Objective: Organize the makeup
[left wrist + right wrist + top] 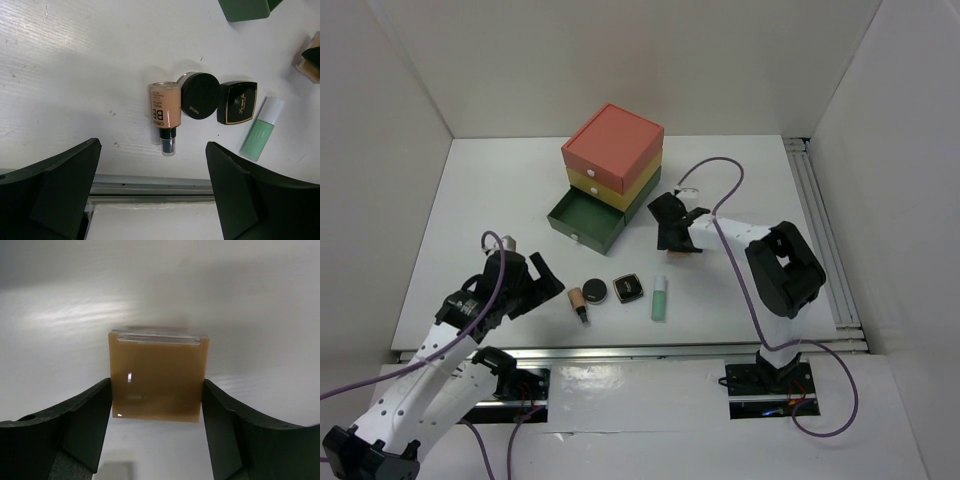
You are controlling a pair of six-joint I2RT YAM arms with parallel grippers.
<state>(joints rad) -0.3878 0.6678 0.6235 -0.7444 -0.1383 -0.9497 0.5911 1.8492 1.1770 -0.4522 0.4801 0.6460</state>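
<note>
The flat tan square case, now between that gripper's fingers, will be let go by my right gripper inside the green drawer's corner [597, 230] nearest the square black compact.
A tan foundation tube with a dark cap [578, 300], a round black compact [596, 291], a square black compact [628, 288] and a mint-green tube [661, 299] lie in a row near the table's front edge. They also show in the left wrist view: tan tube [166, 112], round compact [200, 94], square compact [237, 102], mint tube [261, 131]. My left gripper [545, 280] is open and empty, just left of the tan tube. My right gripper [675, 240] is shut on a flat tan square case [157, 375], its fingers against both sides.
The red-yellow-green drawer box [613, 160] stands at the back centre. Its bottom green drawer [585, 220] is pulled out and looks empty. A metal rail [825, 230] runs along the table's right side. White walls enclose the table.
</note>
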